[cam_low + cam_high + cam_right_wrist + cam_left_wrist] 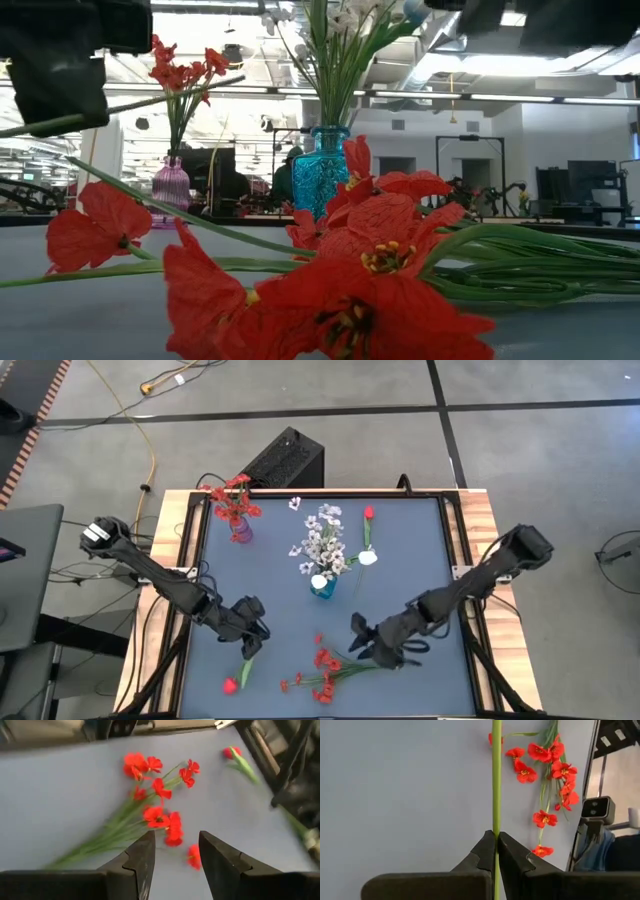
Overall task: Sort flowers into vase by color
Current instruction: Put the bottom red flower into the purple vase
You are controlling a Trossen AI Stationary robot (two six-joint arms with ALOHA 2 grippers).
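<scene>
Next, I let go of the single red flower with my left gripper above the red-bloomed spray (312,682) (550,795), leaving it with my right gripper.
My left gripper (250,640) is over the table's near left part, shut on a single green stem whose red bloom (230,684) points at the near edge. My right gripper (362,642) hovers open just right of a red-bloomed spray (322,670) lying flat on the mat; in the right wrist view the spray (155,815) lies ahead of the open fingers. A purple vase (240,528) holds red flowers. A blue vase (322,584) holds white flowers. A red-budded stem (367,525) and a white bloom (368,558) lie right of the blue vase. My left gripper pinches the single flower's green stem (496,827) between its two fingertips (487,851), partway along the stem, away from the bloom. The stem runs straight on past the fingers over the mat. Whether the bloom end touches the table, I cannot tell.
A small white bloom (295,503) stands up on a tall stem from the blue vase. Wooden rails (165,575) frame the dark mat. A black box (285,460) sits beyond the far edge. Bare mat lies between the vases and the spray.
</scene>
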